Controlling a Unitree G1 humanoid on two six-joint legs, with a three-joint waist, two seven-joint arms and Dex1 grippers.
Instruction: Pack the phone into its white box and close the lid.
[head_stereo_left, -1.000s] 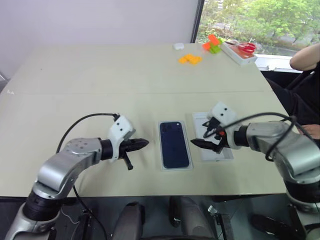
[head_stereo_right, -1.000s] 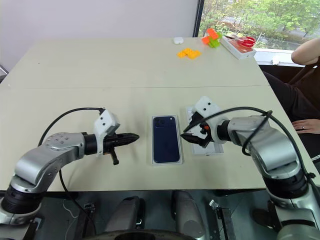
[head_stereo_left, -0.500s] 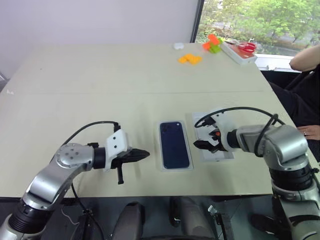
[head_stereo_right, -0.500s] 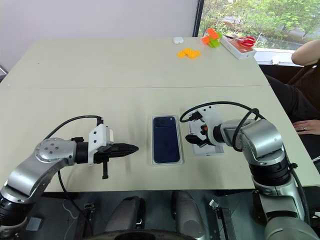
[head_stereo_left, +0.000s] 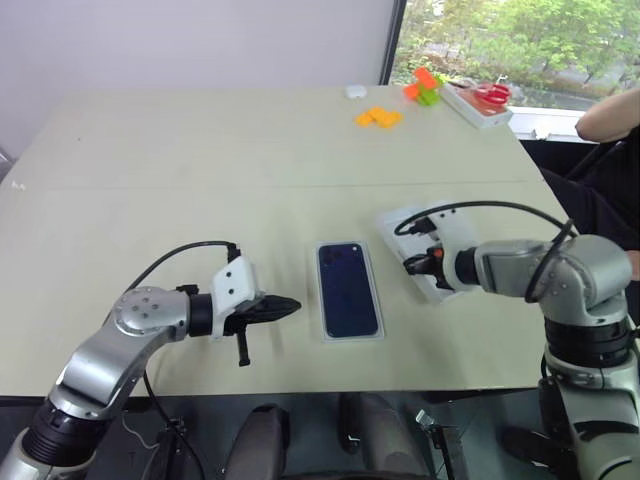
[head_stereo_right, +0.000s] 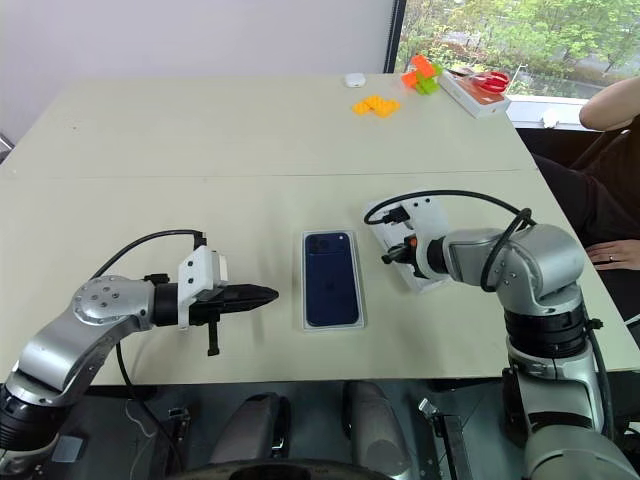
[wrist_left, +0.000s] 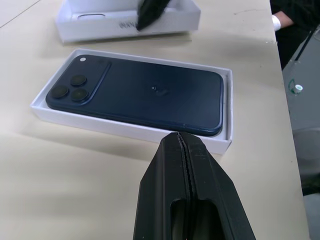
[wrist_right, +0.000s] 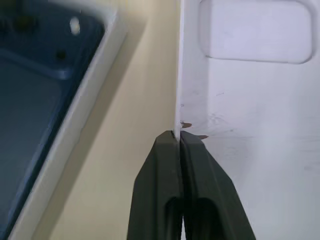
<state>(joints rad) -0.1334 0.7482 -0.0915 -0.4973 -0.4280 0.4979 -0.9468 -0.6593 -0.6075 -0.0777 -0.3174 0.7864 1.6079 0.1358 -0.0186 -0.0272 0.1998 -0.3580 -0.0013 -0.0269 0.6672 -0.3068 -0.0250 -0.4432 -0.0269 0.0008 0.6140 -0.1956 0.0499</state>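
Next, my right gripper lets go of the lid so that it is left standing on its side (head_stereo_left: 288, 280) between my left gripper and the white box.
The dark navy phone (head_stereo_left: 347, 290) lies back up, camera cluster at the far end, inside the white box (wrist_left: 150, 132) at the table's near centre. Just right of the box is the lid (head_stereo_left: 400, 222), open side up and skewed, its inside showing a rounded recess (wrist_right: 255, 37). My right gripper (head_stereo_left: 408, 266) is shut on the lid's thin rim on the side facing the box, fingers (wrist_right: 197, 165) pinching the wall. My left gripper (head_stereo_left: 293, 304) is shut with nothing in it, pointing at the box from a short way to its left.
Orange blocks (head_stereo_left: 380, 117), a green and orange toy (head_stereo_left: 425, 85), a small white object (head_stereo_left: 357, 92) and a white tray with red things (head_stereo_left: 480, 100) lie at the far right. A person's arm (head_stereo_left: 610, 112) shows at the right edge.
My right gripper has shut on the lid's rim. The lid has turned askew and shifted away from the near edge. The left gripper stays shut and has hardly moved.
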